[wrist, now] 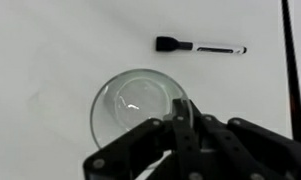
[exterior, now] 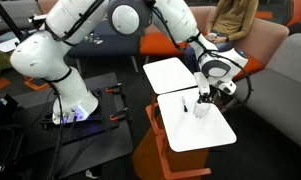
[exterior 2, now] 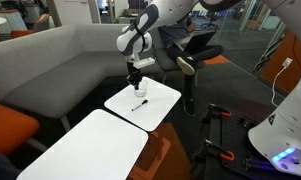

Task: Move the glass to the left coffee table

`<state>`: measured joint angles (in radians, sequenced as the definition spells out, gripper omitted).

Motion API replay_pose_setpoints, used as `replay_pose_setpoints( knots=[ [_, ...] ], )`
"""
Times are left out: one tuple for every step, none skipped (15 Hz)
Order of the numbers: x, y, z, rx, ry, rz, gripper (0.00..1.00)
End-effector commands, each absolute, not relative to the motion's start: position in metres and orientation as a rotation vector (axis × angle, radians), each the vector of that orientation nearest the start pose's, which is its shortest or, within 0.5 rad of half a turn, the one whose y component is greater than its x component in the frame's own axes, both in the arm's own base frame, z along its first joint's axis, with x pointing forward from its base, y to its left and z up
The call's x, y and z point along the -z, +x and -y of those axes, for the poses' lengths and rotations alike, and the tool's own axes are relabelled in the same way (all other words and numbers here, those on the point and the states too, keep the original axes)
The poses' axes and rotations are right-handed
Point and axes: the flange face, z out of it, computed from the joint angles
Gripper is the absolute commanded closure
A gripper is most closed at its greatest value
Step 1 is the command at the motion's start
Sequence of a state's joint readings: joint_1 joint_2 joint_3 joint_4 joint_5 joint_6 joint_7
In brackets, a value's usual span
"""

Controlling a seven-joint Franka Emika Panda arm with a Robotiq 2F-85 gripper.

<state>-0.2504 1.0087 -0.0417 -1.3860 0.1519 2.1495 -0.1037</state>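
Note:
Next, my gripper lets go of the glass on the empty plain white table point(exterior: 178, 78), near the edge that faces the marker table.
The glass point(wrist: 133, 108), a small clear tumbler, is seen from above in the wrist view. It is on or just above the white table that bears the dark marker point(wrist: 200, 46). My gripper point(wrist: 178, 112) is shut on the glass's right rim, with one finger inside and one outside. In both exterior views the gripper point(exterior: 203, 93) point(exterior 2: 136, 72) hangs straight over the glass point(exterior: 201, 108) point(exterior 2: 136, 89). The left coffee table point(exterior: 170, 72) point(exterior 2: 85, 150), plain white with an orange base, stands next to it and has nothing on it.
A narrow gap parts the marker table point(exterior: 205, 132) point(exterior 2: 155, 108) from the plain one. A grey sofa point(exterior 2: 50, 70) curves behind the tables. A person point(exterior: 233, 20) sits on an orange seat. A dark chair point(exterior 2: 195, 62) and the robot base point(exterior: 70, 105) stand nearby.

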Motion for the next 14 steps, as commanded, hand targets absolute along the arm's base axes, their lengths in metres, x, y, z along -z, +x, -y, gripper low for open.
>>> replay_pose_setpoints(
  knots=[
    [-0.095,0.676,0.15,-0.302,-3.077,-0.332,0.98],
    [-0.098,0.681,0.132,-0.287,-3.1,-0.277,0.98],
    [-0.1,0.686,0.113,-0.275,-3.112,-0.225,0.98],
    [-0.101,0.691,0.093,-0.268,-3.124,-0.165,0.98],
    [-0.101,0.695,0.071,-0.266,-3.129,-0.091,0.98],
    [-0.102,0.698,0.05,-0.27,-3.132,-0.031,0.98],
    [-0.099,0.7,0.027,-0.274,-3.14,0.038,0.98],
    [-0.096,0.701,0.005,-0.283,-3.142,0.102,0.98],
    [-0.092,0.7,-0.014,-0.291,-3.139,0.159,0.98],
    [-0.089,0.7,-0.033,-0.299,-3.142,0.209,0.98],
    [-0.088,0.698,-0.052,-0.302,-3.142,0.256,0.98],
    [-0.083,0.696,-0.07,-0.301,-3.147,0.312,0.98],
    [-0.079,0.692,-0.086,-0.304,-3.143,0.365,0.98],
    [-0.074,0.689,-0.101,-0.303,-3.145,0.415,0.98]
  ],
)
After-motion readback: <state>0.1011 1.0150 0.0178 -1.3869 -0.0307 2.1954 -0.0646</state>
